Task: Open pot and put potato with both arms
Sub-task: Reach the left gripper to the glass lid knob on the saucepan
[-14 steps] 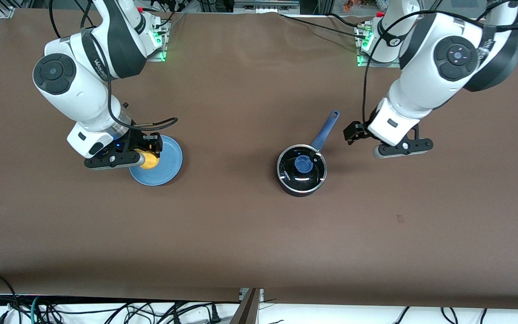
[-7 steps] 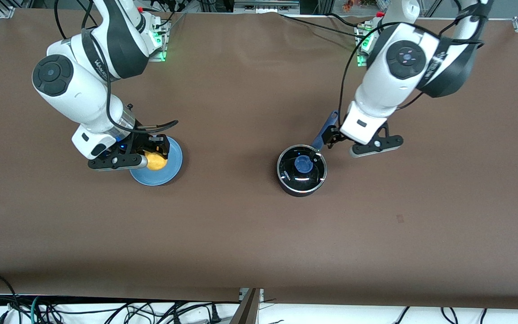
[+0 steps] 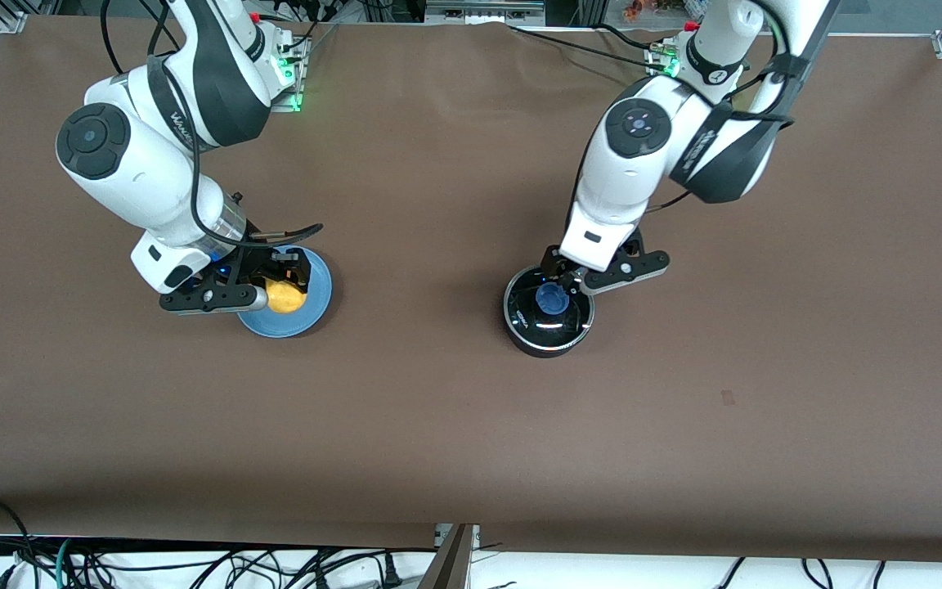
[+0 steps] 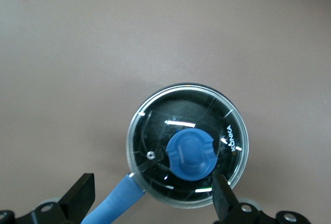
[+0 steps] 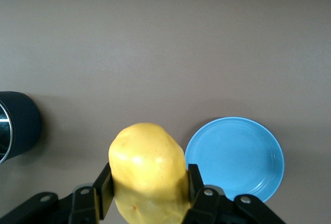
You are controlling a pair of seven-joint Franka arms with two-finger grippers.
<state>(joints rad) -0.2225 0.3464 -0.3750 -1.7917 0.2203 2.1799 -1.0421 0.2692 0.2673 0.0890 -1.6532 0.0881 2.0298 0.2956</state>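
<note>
Next, my left gripper should go to the glass lid's blue knob (image 3: 552, 298) (image 4: 191, 154) and close there, because the pot has to be opened for the potato.
The black pot (image 3: 547, 331) stands mid-table with its glass lid (image 3: 538, 317) on and the blue knob (image 3: 553, 299) on top. My left gripper (image 3: 562, 278) hovers open over the lid's edge where the blue handle (image 4: 118, 203) joins. In the left wrist view the gripper (image 4: 152, 203) is open, the knob (image 4: 192, 155) just off its line. My right gripper (image 3: 283, 285) is shut on the yellow potato (image 3: 284, 298), held just over the light-blue plate (image 3: 313, 282). In the right wrist view the gripper (image 5: 149, 195) clamps the potato (image 5: 149, 169) from both sides.
The light-blue plate (image 5: 243, 157) lies bare toward the right arm's end of the table. The pot's wall (image 5: 18, 125) shows at the edge of the right wrist view. Brown table cloth (image 3: 438, 409) surrounds both. Cables hang below the table's edge nearest the front camera.
My left arm has swung from beside the pot's handle to over the lid. My right gripper has shifted slightly with the potato in it over the plate.
</note>
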